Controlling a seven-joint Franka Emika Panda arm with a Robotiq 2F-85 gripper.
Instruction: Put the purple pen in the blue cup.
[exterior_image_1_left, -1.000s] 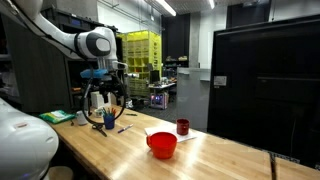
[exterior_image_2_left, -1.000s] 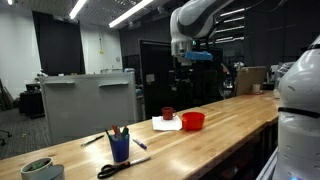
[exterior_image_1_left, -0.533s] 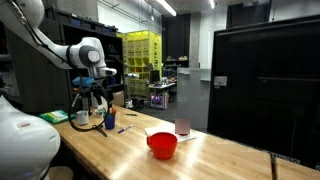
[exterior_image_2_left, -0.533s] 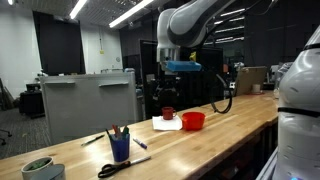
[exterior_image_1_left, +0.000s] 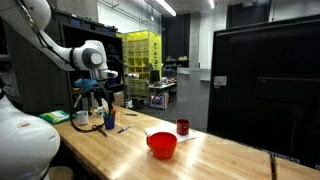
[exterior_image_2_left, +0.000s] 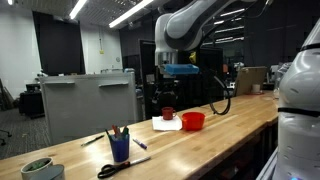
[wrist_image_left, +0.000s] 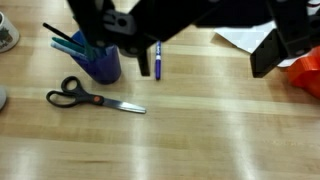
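Observation:
The middle of the purple pen (exterior_image_1_left: 126, 129) (wrist_image_left: 158, 58) beside the blue cup is the next spot my gripper should go to, and it should close there.
The purple pen (wrist_image_left: 157, 60) lies flat on the wooden table, just right of the small dark blue cup (wrist_image_left: 100, 62), which holds several pens. In the wrist view my gripper (wrist_image_left: 205, 55) is open and empty above the table, with one finger (wrist_image_left: 142, 62) beside the pen and the other (wrist_image_left: 272, 50) far to the right. In both exterior views the gripper (exterior_image_1_left: 92, 95) (exterior_image_2_left: 180, 85) hangs above the table near the blue cup (exterior_image_1_left: 109, 121) (exterior_image_2_left: 120, 148). The pen also shows in an exterior view (exterior_image_2_left: 140, 145).
Black-and-orange scissors (wrist_image_left: 95, 98) lie in front of the blue cup. A red bowl (exterior_image_2_left: 193, 121), a small dark red cup (exterior_image_2_left: 168, 114) and white paper (wrist_image_left: 245, 38) sit further along. A pale whitish-teal cup (exterior_image_2_left: 38, 168) stands at the table's end.
The arm has moved down and along the table toward the blue cup's end. The gripper stays open and empty; nothing on the table has moved.

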